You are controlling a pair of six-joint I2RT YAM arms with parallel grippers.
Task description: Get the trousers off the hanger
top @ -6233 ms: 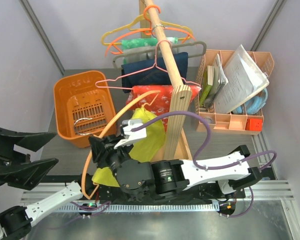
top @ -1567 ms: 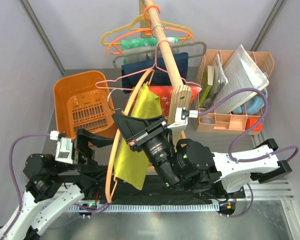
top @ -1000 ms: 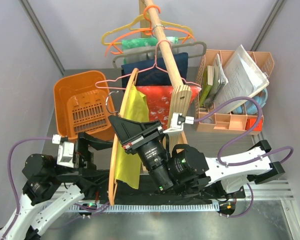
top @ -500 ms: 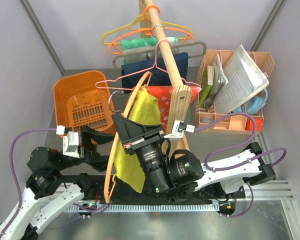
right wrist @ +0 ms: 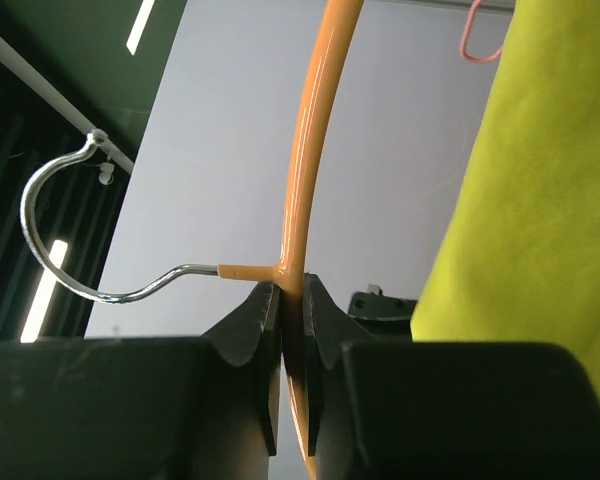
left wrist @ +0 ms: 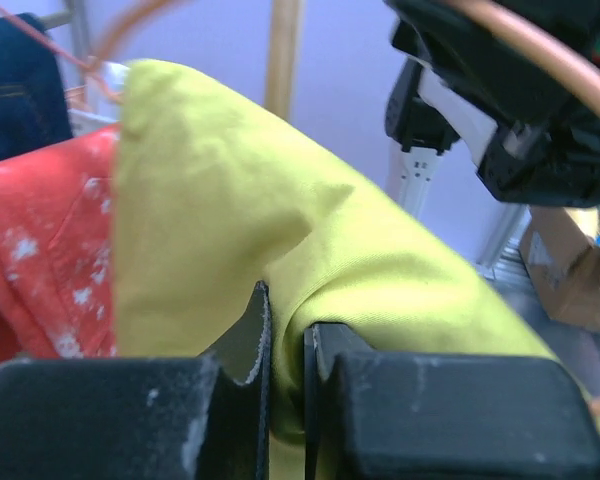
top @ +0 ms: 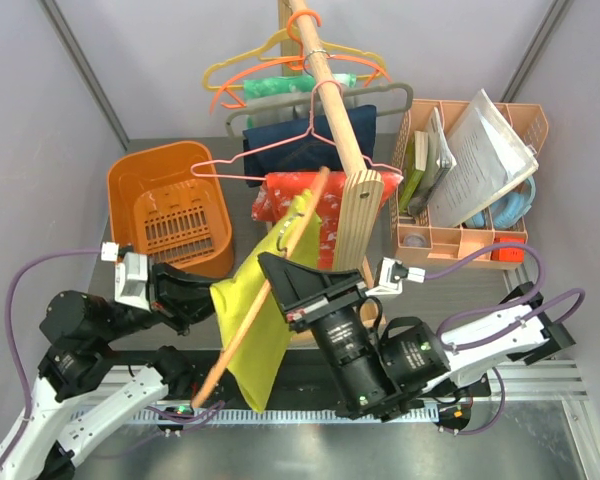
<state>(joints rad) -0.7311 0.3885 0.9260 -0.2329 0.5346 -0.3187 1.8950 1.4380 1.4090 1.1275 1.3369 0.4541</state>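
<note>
My left gripper is pulling the trousers by a fold, but they still hang through the hanger (top: 208, 388), so after this short pull it will need to let go and take a new hold before it draws them away to the left of the hanger.
The yellow-green trousers (top: 255, 325) hang over the thin orange hanger (top: 305, 212), which is held aslant in front of the rack. My left gripper (top: 206, 300) is shut on a fold at the trousers' left edge. In the left wrist view the fabric (left wrist: 210, 200) is pinched between the left gripper's (left wrist: 287, 335) jaws. My right gripper (top: 280, 268) is shut on the hanger. The right wrist view shows the right gripper (right wrist: 292, 300) clamping the orange rod (right wrist: 315, 130) just beside the metal hook (right wrist: 60, 270), with the trousers (right wrist: 540, 200) to the right.
An orange basket (top: 165, 215) stands at the left. A wooden rack pole (top: 335, 110) carries a red patterned cloth (top: 325, 205), a navy garment (top: 290, 140) and other hangers. A peach organiser (top: 460, 190) with papers sits at the right.
My left gripper has shut on the trousers' edge. The hanger has tilted, its top swinging right, and the right arm has shifted right and toward the near edge.
</note>
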